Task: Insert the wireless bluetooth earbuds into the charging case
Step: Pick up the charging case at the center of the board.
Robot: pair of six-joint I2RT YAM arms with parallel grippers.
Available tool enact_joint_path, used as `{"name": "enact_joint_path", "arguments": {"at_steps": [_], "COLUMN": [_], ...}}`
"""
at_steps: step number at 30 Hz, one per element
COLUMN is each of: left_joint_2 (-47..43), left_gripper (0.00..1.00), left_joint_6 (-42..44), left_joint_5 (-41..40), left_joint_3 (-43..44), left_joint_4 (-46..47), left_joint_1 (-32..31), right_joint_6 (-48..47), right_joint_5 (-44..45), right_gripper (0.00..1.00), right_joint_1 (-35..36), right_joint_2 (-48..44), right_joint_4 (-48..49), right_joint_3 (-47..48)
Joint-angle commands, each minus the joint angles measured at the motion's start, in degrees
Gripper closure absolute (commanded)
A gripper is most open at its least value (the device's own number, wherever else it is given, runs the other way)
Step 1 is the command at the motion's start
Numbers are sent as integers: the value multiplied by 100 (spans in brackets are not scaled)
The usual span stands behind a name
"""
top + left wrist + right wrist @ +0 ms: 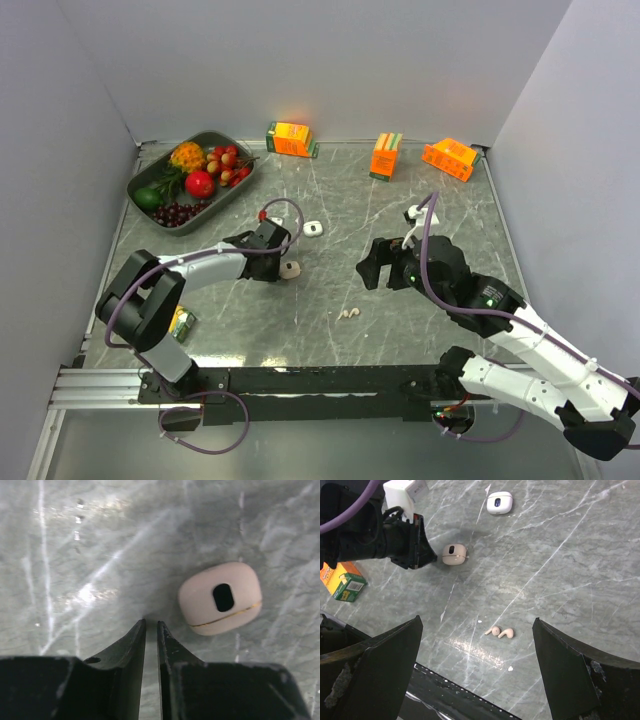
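The beige charging case has my left gripper's slightly open fingers beside it, so next I lift them, open them wide and grip the case by its narrow ends [254, 592].
Two pale-beige earbuds [500, 632] lie side by side on the marble table [330, 200], also seen from above as earbuds [349, 313]. A closed pale-beige charging case [220, 597] with a dark oval spot lies flat on the table, the same case [291, 268] [454, 554] in the other views. My left gripper [151, 625] [281, 262] is slightly open, holding nothing, its tips on the table just left of the case. My right gripper [477, 625] [385, 262] hangs open above the earbuds, apart from them.
A second, white case [313, 228] [499, 502] lies beyond the beige one. A dark tray [196, 226] of fruit sits at the back left. Orange juice cartons [290, 138] [385, 155] [450, 158] line the back. A small carton [182, 322] lies by the left arm's base.
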Motion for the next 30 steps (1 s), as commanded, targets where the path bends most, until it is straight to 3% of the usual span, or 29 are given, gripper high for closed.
{"name": "enact_joint_path", "arguments": {"at_steps": [1,23,26,30], "left_joint_2": [127,101,57,-136], "left_gripper": [79,75,70,37], "left_joint_6": [-225,-594,-533,-183], "left_joint_5": [45,248,178,-339], "left_joint_3": [164,753,928,1157], "left_joint_4": [224,505,409,-39], "left_joint_1": [-198,-1050,-1147,-1156], "right_joint_6": [40,84,111,84], "right_joint_5": [-62,-62,-62,-36], "right_gripper": [1,1,1,1], "right_joint_1": [-37,-46,-46,-46], "right_joint_2": [47,82,90,64], "right_joint_4": [107,107,116,81], "right_joint_3": [156,130,113,104]}}
